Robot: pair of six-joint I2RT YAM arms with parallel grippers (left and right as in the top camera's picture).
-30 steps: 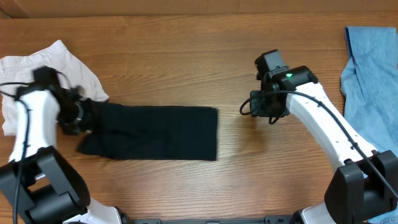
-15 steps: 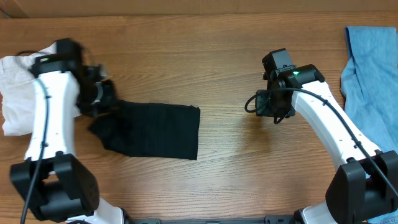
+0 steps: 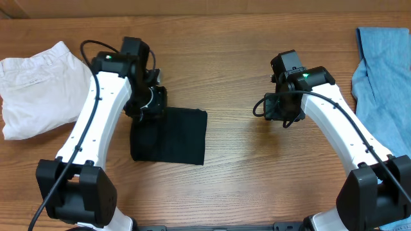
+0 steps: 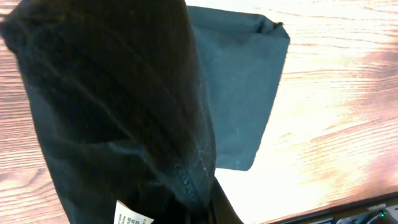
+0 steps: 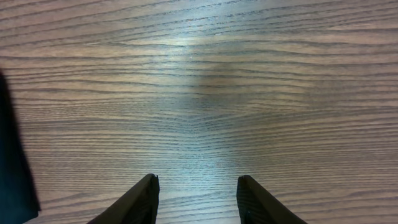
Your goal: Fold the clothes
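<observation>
My left gripper is going to put the lifted end down on the black garment's flat part (image 3: 181, 133) (image 4: 214, 84) and let go, short of the garment's edge facing my right gripper.
A black garment (image 3: 170, 136) lies on the wooden table, left of centre, with its left end lifted. My left gripper (image 3: 149, 106) is shut on that lifted end and holds it above the garment's back left corner. In the left wrist view the black cloth (image 4: 118, 112) covers most of the left and middle, with a white label (image 4: 132, 215) at the bottom and bare wood at the right; the fingers are mostly hidden by cloth. My right gripper (image 3: 277, 109) is open and empty over bare wood right of the garment. Its two dark fingertips (image 5: 198, 199) show over wood grain, with the garment's edge (image 5: 13, 168) at the far left.
A folded white garment (image 3: 35, 86) lies at the back left. A blue garment (image 3: 382, 77) lies at the right edge. The table's front edge (image 4: 336, 208) shows in the left wrist view.
My left gripper has carried the black garment's left end up and to the right, folding it over. The garment's footprint has shortened. My right arm has barely moved.
</observation>
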